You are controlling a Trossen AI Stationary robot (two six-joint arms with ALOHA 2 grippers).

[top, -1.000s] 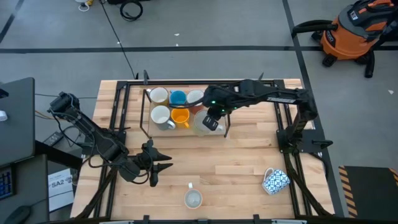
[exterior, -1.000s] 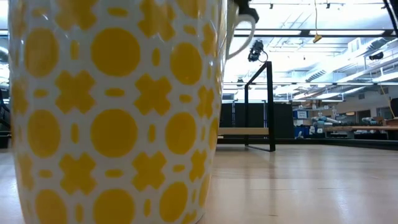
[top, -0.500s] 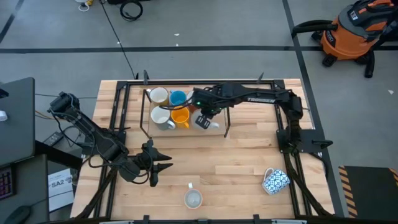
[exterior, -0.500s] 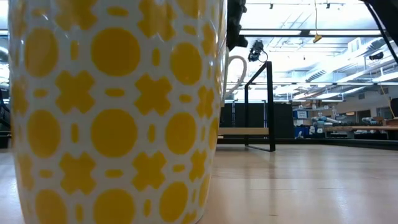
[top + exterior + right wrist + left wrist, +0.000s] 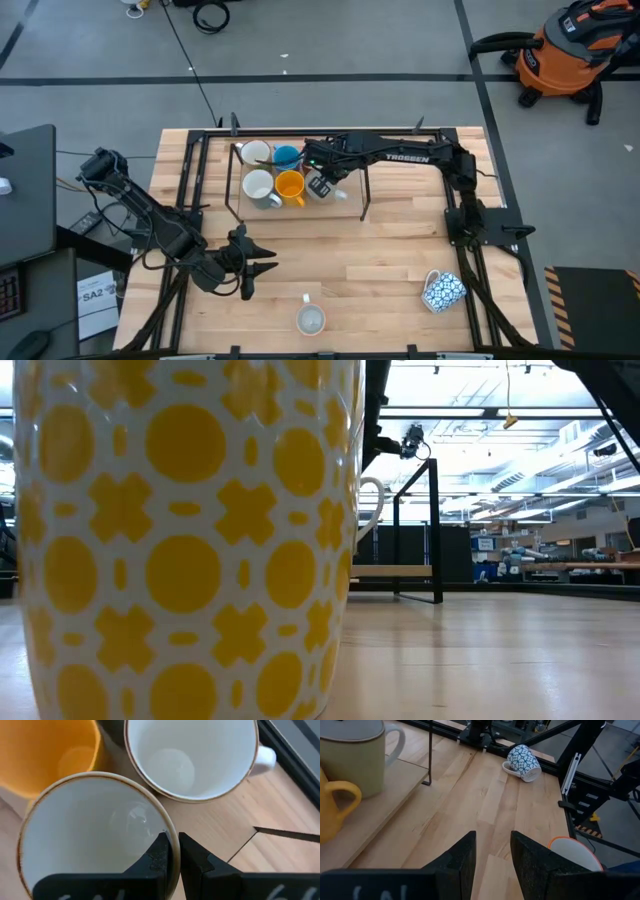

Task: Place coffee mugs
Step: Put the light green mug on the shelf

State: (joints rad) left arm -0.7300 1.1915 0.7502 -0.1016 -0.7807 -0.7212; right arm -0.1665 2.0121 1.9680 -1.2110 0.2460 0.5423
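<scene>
The robot's right gripper will release the light green mug on the low wooden board [image 5: 318,193] [image 5: 100,836] close beside the orange mug.
Several coffee mugs stand on the low wooden board [image 5: 345,208] at the far side: two white ones [image 5: 255,153] [image 5: 258,186], a blue one [image 5: 287,156] and an orange one [image 5: 290,186]. My right gripper [image 5: 320,186] hangs beside the orange mug, shut on a light green mug [image 5: 95,830] with a brown rim. A blue-and-white patterned mug [image 5: 443,290] lies on its side at the near right. A yellow-patterned mug [image 5: 311,320] stands at the near edge. My left gripper [image 5: 262,268] waits open over the near left. My right gripper pinches the light green mug's rim [image 5: 170,831], one finger inside the cup and one outside. The fingers come from above, pointing steeply down. The mug hangs upright, mouth up, its handle [image 5: 372,510] showing in the low view. Its base is hidden, so I cannot tell whether it rests on the board.
A black frame [image 5: 365,200] stands around the board. A white mug [image 5: 192,757] and the orange mug [image 5: 50,750] stand close beside the held mug. Bare wood lies between the board and the near edge. The yellow-patterned mug [image 5: 185,540] blocks most of the low view.
My right gripper has gone down and toward the table's left, carrying the light green mug in over the board to a spot next to the orange mug. The mug has stayed upright; its handle has sunk in the low view.
</scene>
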